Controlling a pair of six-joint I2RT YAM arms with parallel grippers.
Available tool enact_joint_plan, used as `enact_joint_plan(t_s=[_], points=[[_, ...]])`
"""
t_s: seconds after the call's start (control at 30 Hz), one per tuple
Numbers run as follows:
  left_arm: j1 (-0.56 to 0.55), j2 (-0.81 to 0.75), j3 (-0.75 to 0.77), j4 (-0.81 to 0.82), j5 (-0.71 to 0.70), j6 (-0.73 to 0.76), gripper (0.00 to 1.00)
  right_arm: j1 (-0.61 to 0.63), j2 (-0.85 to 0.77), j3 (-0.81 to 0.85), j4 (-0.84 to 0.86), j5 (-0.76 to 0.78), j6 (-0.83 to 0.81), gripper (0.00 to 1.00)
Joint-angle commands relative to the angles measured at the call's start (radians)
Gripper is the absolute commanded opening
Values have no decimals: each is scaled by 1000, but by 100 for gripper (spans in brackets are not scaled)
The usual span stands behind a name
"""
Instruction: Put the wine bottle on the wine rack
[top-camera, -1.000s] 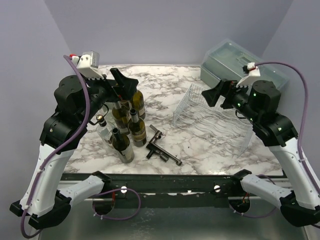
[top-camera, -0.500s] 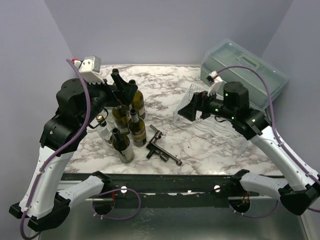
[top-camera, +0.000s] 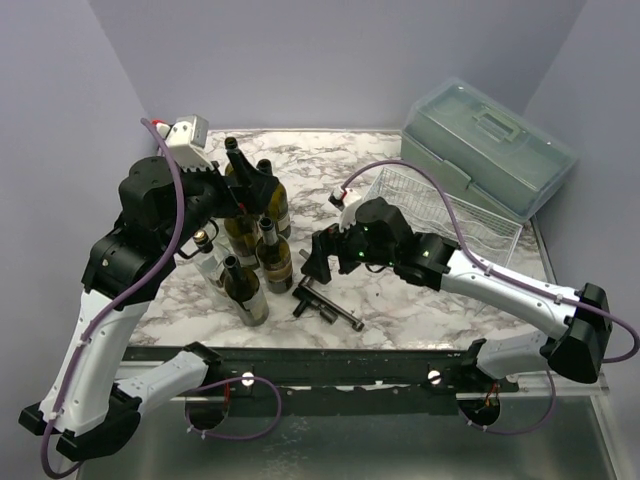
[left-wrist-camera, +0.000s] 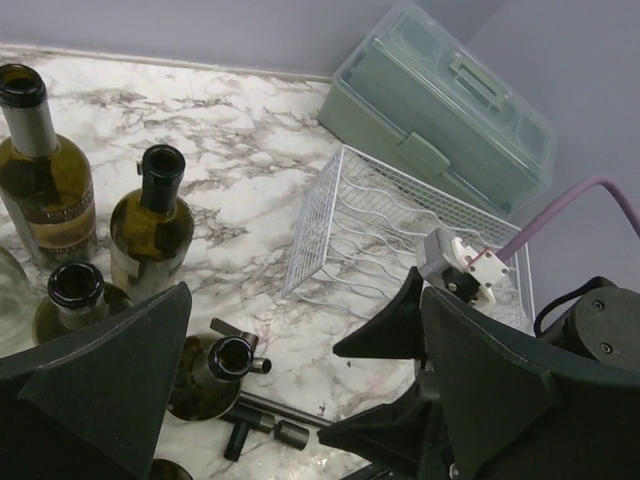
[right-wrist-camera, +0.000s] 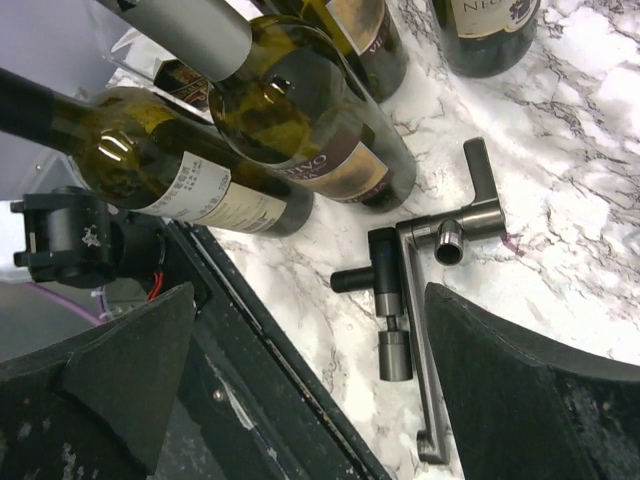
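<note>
I need to next move my right gripper to the neck (top-camera: 268, 235) (right-wrist-camera: 195, 30) of the dark green wine bottle nearest the faucet and close it there.
Several dark green wine bottles (top-camera: 258, 245) stand upright in a cluster at the table's left; they also show in the left wrist view (left-wrist-camera: 150, 220) and the right wrist view (right-wrist-camera: 300, 130). The silver wire wine rack (top-camera: 440, 212) stands empty at the right and also shows in the left wrist view (left-wrist-camera: 390, 230). My left gripper (top-camera: 246, 172) is open and empty, held above the back of the cluster. My right gripper (top-camera: 314, 262) is open and empty, low over the table just right of the bottles. In its own view the right gripper (right-wrist-camera: 310, 390) faces the bottles' lower parts.
A dark metal faucet (top-camera: 326, 300) lies on the marble to the right of the bottles, under my right gripper; it also shows in the right wrist view (right-wrist-camera: 430, 270). A translucent grey-green lidded box (top-camera: 490, 140) sits at the back right behind the rack. The table's black front rail (top-camera: 330, 362) runs along the near edge.
My right arm has swung left from above the rack, across the table, down toward the bottles and the faucet. My left arm has barely moved.
</note>
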Motion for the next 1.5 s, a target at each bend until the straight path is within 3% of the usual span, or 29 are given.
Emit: enact_joint_plan(t_s=[0.0,0.37,0.53,0.9,1.47], points=[[-5,16,24,-71,96,-22,99,26,29,-10,112,80,5,100],[-5,65,27,-205,116,-24,99,34,84,-42,250,174,5,100],[-5,74,49,-286,45,-5,99,37,119,-8,309,127,-46,100],[-5,-37,46,-300,-187,-10,99,103,238,94,402,122,-85,100],[-5,-64,30,-319,-195,39,99,151,324,124,535,300,-175,94]])
